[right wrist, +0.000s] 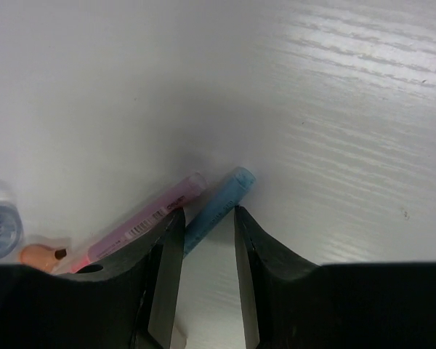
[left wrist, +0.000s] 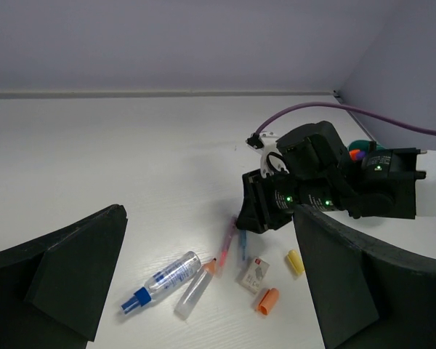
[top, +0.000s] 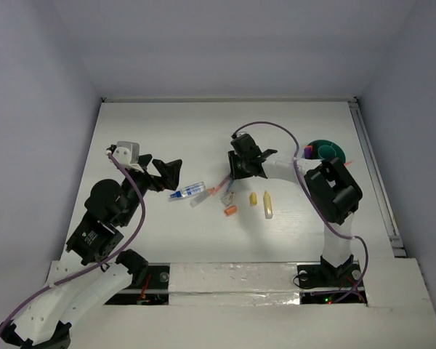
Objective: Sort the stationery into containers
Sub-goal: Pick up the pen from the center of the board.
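Note:
Next, my right gripper moves outward and takes the blue pen's far end (right wrist: 241,179), because the blue pen lies slanted through its fingers, close beside the pink pen.
My right gripper (top: 237,174) is low over the table, its jaws open and straddling a thin blue pen (right wrist: 221,198). A thin pink pen (right wrist: 142,222) lies just outside its left finger (right wrist: 171,251). My left gripper (top: 168,173) is open and empty, above a blue-white pen (top: 189,192). In the left wrist view the blue-white pen (left wrist: 160,280), a clear tube with an orange tip (left wrist: 195,289), a white eraser (left wrist: 254,275), an orange stub (left wrist: 267,299) and a yellow marker (left wrist: 296,262) lie between my fingers. The teal organiser (top: 333,151) stands at the far right and holds purple and orange items.
A second yellow marker (top: 267,205) lies near the first (top: 252,198). The right arm's cable (top: 276,129) loops above the table. The table's right rail (top: 374,174) runs past the organiser. Walls enclose the far side and both sides.

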Tool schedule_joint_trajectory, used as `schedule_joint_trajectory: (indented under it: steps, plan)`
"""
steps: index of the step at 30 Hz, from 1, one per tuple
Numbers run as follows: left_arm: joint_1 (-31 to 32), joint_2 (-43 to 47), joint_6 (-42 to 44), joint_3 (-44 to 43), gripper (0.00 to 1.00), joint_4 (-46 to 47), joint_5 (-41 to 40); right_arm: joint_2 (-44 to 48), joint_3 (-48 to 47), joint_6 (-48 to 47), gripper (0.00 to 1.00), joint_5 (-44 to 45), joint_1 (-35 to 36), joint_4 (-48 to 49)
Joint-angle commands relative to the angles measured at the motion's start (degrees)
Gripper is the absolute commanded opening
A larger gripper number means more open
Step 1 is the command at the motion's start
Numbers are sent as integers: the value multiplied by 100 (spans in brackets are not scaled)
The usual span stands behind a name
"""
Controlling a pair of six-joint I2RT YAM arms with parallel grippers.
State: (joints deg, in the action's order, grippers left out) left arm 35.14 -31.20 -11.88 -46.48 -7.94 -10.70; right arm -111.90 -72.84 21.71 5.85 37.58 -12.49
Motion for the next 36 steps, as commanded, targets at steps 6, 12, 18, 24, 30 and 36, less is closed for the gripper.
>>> schedule_joint_trajectory:
  steps: [6,12,18,24,30,36]
  plan:
    - [-24,53,1,25,99,294,59,-455,-546,-167,34,751,47,-429]
    - [-24,44,1,25,99,294,59,-693,-872,-220,34,962,47,-596]
    - [-24,61,1,25,99,294,68,-1044,-1390,-343,36,1191,47,-982]
    - [-24,70,1,25,99,302,77,-1212,-1663,-378,31,1314,47,-1317]
    - [-24,79,1,34,99,302,121,-1177,-1690,-352,24,1235,47,-1388]
    - [-24,79,1,25,99,302,103,-1247,-1891,-282,22,1217,47,-1387]
